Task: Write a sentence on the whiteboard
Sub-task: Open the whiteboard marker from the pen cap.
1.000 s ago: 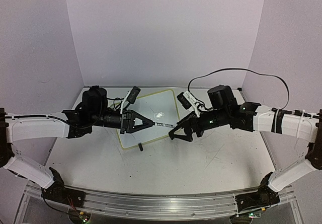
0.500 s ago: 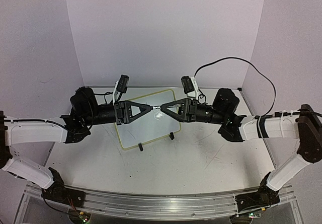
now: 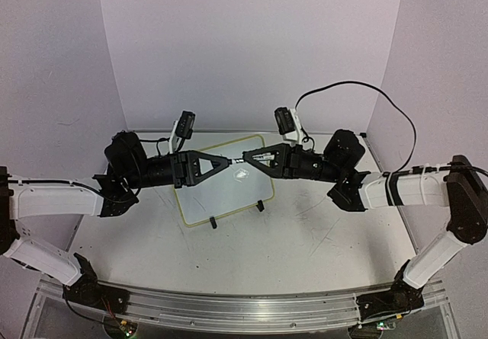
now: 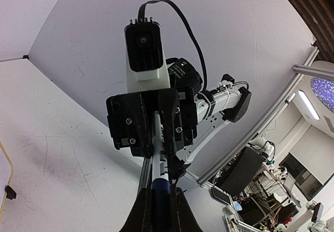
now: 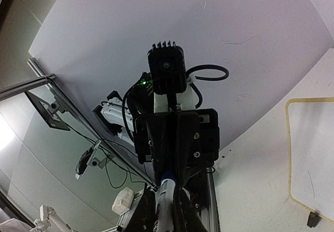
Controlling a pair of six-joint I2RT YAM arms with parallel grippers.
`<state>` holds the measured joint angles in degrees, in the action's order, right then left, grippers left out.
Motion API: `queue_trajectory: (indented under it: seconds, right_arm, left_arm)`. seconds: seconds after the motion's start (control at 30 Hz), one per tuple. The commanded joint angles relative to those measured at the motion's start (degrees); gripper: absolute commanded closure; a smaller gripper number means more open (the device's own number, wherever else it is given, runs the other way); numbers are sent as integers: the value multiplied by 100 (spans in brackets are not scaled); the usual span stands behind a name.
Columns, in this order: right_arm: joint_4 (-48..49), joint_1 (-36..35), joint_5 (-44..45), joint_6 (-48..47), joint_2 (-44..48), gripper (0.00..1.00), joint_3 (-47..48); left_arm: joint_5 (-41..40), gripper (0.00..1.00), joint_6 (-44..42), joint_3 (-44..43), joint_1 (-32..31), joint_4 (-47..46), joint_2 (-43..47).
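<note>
The robot's left gripper should release the blue cap, which is held high on the robot's side of the whiteboard now, on the bare table (image 3: pixel 161 225), next to the nearest corner of the whiteboard.
The whiteboard (image 3: pixel 226 196), white with a pale yellow-green frame, lies tilted on the table between the arms. Above it a marker (image 3: pixel 237 161) hangs level between two gripper tips that meet nose to nose. My left gripper (image 3: pixel 227 161) is shut on the marker's blue cap (image 4: pixel 160 200). My right gripper (image 3: pixel 246 158) is shut on the white barrel (image 5: pixel 163 203). In the left wrist view the barrel (image 4: pixel 157 156) runs from my left gripper (image 4: pixel 160 193) into the right one's fingers (image 4: pixel 175 122). In the right wrist view my right gripper (image 5: pixel 166 193) faces the left one, with the whiteboard (image 5: pixel 313 154) at the right.
Two small black clip feet (image 3: pixel 213 222) (image 3: pixel 261 206) sit on the board's near edge. Grey walls close the table at the back and sides. A black cable (image 3: pixel 358 87) loops above the right arm. A metal rail (image 3: pixel 229 308) runs along the near edge.
My right gripper swung up and left from beside the board, met the left gripper's tip and closed on the marker's barrel. The left gripper rose slightly, still holding the cap end.
</note>
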<state>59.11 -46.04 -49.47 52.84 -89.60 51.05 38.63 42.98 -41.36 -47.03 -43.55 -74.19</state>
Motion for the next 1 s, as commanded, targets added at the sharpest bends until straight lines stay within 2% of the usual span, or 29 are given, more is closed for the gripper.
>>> queue_trajectory:
  seconds: [0.0, 0.03, 0.13, 0.2, 0.3, 0.33, 0.47, 0.67, 0.7, 0.73, 0.87, 0.97]
  right_arm:
    - [436, -53, -539, 46, -79, 87, 294]
    - [435, -46, -566, 46, -83, 82, 289]
    - [434, -51, -633, 57, -120, 84, 282]
    - [434, -49, -680, 48, -132, 98, 274]
    - [435, -52, -705, 28, -128, 100, 251]
    - [434, -54, -703, 5, -100, 87, 199]
    - [434, -43, -734, -31, -76, 81, 89]
    - [434, -45, -814, -29, -83, 80, 52]
    - [434, -42, -825, -48, -84, 75, 39]
    - [427, -43, -860, -73, -84, 75, 37]
    - [290, -45, -981, -198, -79, 80, 47]
    - [144, -15, -927, -300, -67, 89, 35]
  left_arm:
    - [63, 100, 61, 70, 8, -189, -34]
    - [57, 100, 66, 77, 16, -189, -19]
    - [78, 100, 78, 69, 18, -188, -14]
    - [94, 100, 91, 79, 17, -186, -2]
    - [85, 100, 141, 111, 31, -189, 1]
    - [91, 100, 153, 111, 35, -187, 0]
    - [107, 100, 173, 135, 59, -189, 8]
    - [142, 100, 215, 154, 62, -181, -30]
    - [139, 100, 213, 156, 78, -184, -34]
    - [138, 100, 220, 155, 79, -177, -40]
    - [154, 100, 259, 155, 95, -176, -26]
    - [205, 100, 283, 159, 96, -180, -25]
